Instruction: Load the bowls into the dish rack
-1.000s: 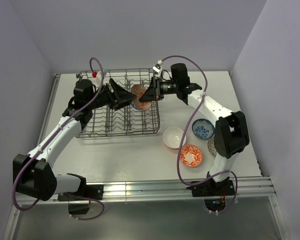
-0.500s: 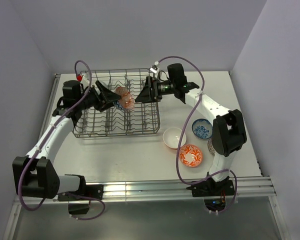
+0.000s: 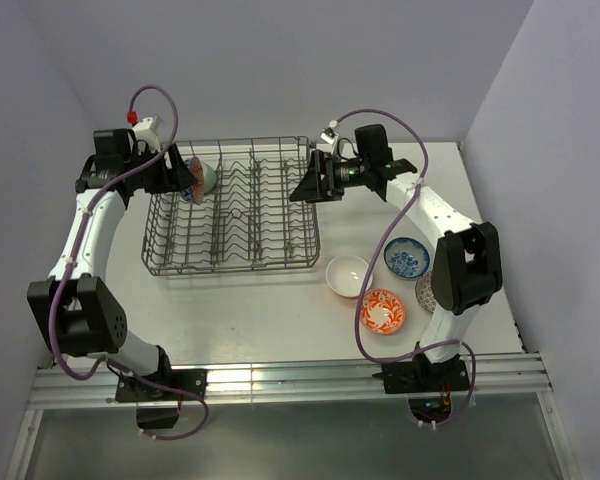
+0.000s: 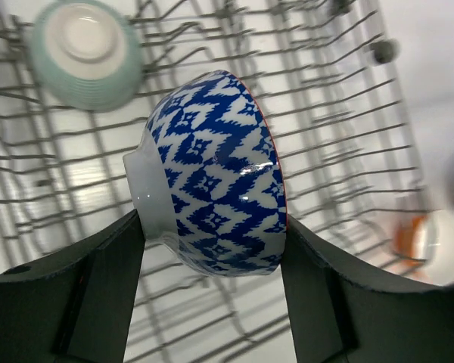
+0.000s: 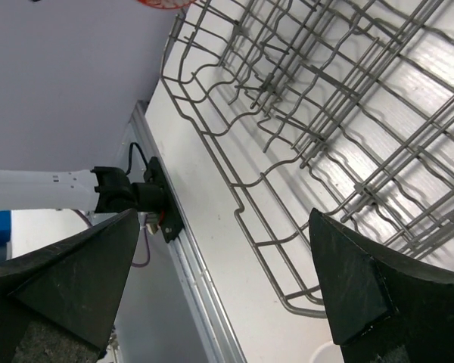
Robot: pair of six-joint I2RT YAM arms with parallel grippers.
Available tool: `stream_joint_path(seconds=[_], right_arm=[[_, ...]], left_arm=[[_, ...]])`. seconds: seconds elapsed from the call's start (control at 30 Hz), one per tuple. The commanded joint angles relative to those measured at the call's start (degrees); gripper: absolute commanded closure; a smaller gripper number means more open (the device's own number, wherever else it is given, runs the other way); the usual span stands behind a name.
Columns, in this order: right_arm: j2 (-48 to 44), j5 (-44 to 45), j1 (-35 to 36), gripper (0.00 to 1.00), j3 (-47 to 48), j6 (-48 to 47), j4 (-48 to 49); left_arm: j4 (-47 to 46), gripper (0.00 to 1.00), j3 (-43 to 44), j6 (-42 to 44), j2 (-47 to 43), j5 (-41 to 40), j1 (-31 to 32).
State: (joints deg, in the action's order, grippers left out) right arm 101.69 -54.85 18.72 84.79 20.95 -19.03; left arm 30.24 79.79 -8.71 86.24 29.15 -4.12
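My left gripper has the blue-and-white bowl. It will let go of it in the dish rack [image 3: 191,213] [image 4: 82,142], just in front of the pale green bowl.
My left gripper [image 4: 210,221] is shut on a bowl [image 4: 212,170] that is blue-and-white patterned outside with a red-orange rim, held on its side. In the top view this gripper [image 3: 187,177] hovers over the back left corner of the dish rack [image 3: 235,262]. A pale green bowl [image 4: 83,49] sits in the rack just beyond it. My right gripper [image 3: 302,186] stands open with nothing between its fingers [image 5: 340,287] over the rack's back right edge [image 5: 212,151]. A white and orange bowl [image 3: 348,275], a blue-white bowl [image 3: 407,257], a red-orange bowl [image 3: 383,310] and a speckled bowl [image 3: 422,293] rest on the table.
The four loose bowls cluster on the table right of the rack, beside the right arm's lower link [image 3: 462,268]. The speckled one is partly hidden behind that link. Walls close in the back and both sides, and a metal rail [image 3: 280,380] runs along the near edge.
The right gripper opened off the bowl and drew back a little to the right. The left arm swung the bowl from the rack's middle to its back left corner.
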Motion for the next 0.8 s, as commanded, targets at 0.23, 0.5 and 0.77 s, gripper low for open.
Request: stream_joint_path(seconds=[0.23, 0.5, 0.77], right_arm=[[-4.1, 0.9, -1.8, 0.0, 0.5, -4.3, -3.2], [-4.0, 1.4, -1.8, 0.0, 0.6, -5.6, -4.8], [-4.3, 1.7, -2.2, 0.0, 0.3, -6.1, -5.1]], left_arm=[[7.5, 1.0, 9.9, 30.5, 8.4, -13.4, 2.1], [3.8, 1.0, 4.0, 40.7, 9.0, -24.6, 6.9], [-1.8, 1.0, 0.2, 43.5, 10.3, -33.3, 11.9]])
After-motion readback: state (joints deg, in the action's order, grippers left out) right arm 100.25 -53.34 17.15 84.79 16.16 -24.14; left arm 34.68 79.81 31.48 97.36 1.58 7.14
